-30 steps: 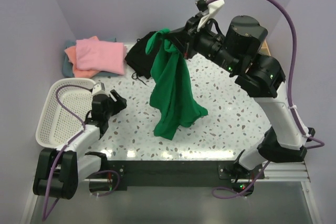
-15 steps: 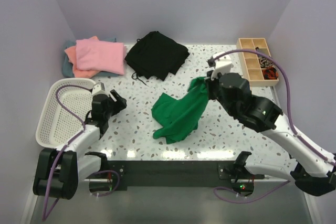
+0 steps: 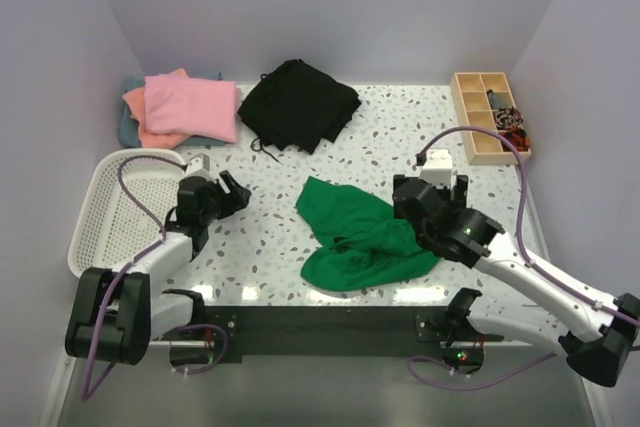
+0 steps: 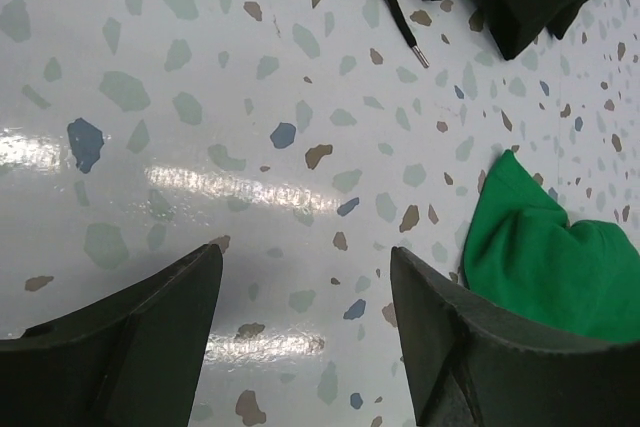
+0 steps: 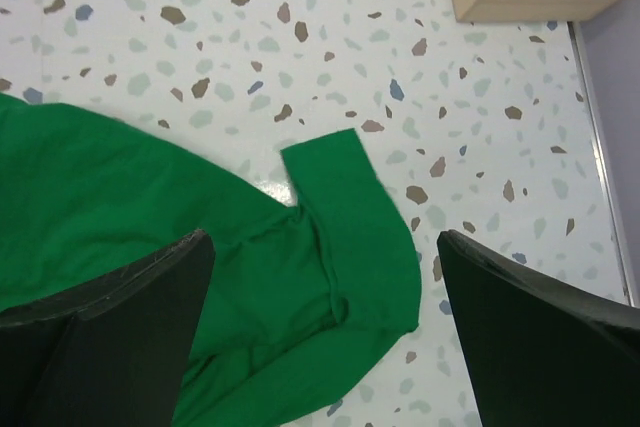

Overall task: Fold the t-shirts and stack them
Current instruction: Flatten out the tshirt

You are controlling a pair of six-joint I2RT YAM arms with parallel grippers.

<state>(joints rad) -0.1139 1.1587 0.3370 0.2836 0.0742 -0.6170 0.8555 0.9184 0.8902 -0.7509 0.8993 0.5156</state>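
Next, I close my right gripper on the green t-shirt's small fold (image 3: 338, 242), at the notch in the edge that faces my left gripper.
A bright green t-shirt (image 3: 352, 235) lies crumpled on the speckled table near the front middle. My right gripper (image 3: 432, 215) hovers above the shirt's right end. In the right wrist view it (image 5: 325, 282) is open, and a green sleeve (image 5: 350, 207) lies flat on the table below the gap, touching neither finger. My left gripper (image 3: 226, 195) rests low to the shirt's left, open and empty (image 4: 305, 282), with the shirt's edge (image 4: 540, 257) just right of it. Folded pink (image 3: 192, 107), salmon-orange (image 3: 140, 125) and grey-teal (image 3: 124, 129) t-shirts sit stacked at the back left.
A black garment (image 3: 300, 102) with a drawstring (image 4: 395, 7) lies at the back middle. A white mesh basket (image 3: 105, 222) stands at the left edge beside my left arm. A wooden compartment box (image 3: 487, 117) holding small items sits at the back right.
My right arm swung down from high at the back to the front right, laid the green shirt on the table and opened. The left gripper shifted slightly.
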